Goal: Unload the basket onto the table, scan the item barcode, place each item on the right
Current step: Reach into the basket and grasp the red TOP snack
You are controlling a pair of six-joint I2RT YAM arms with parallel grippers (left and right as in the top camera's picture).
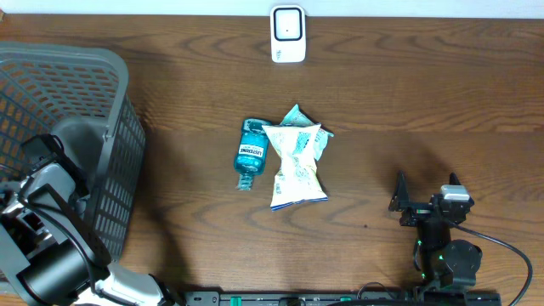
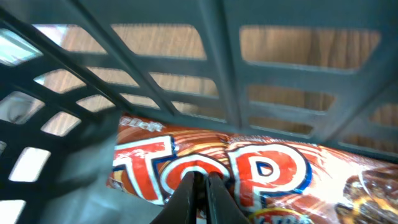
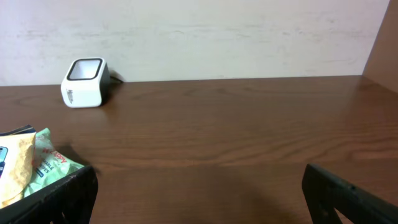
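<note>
The red packet lies along the basket's side with the robot's left gripper shut against the packet's middle, so next the gripper opens and takes the packet's brown end [image 2: 373, 191].
In the left wrist view my left gripper [image 2: 202, 176] is shut inside the grey mesh basket [image 1: 102, 110], its tips against a shiny red and orange snack packet [image 2: 261, 177]. Whether a fold of the wrapper is pinched between them I cannot tell. The white barcode scanner [image 1: 288, 34] stands at the table's far edge, and it shows as a small white box, the scanner [image 3: 85, 82], in the right wrist view. My right gripper [image 1: 425, 195] sits low at the front right, open, with only bare wood between its fingers [image 3: 336, 190].
A blue mouthwash bottle [image 1: 251, 153], a white snack bag [image 1: 297, 166] and a green packet [image 1: 299, 119] lie together mid-table. The basket's walls [image 2: 230, 68] close in around my left gripper. A pale wall runs behind the scanner.
</note>
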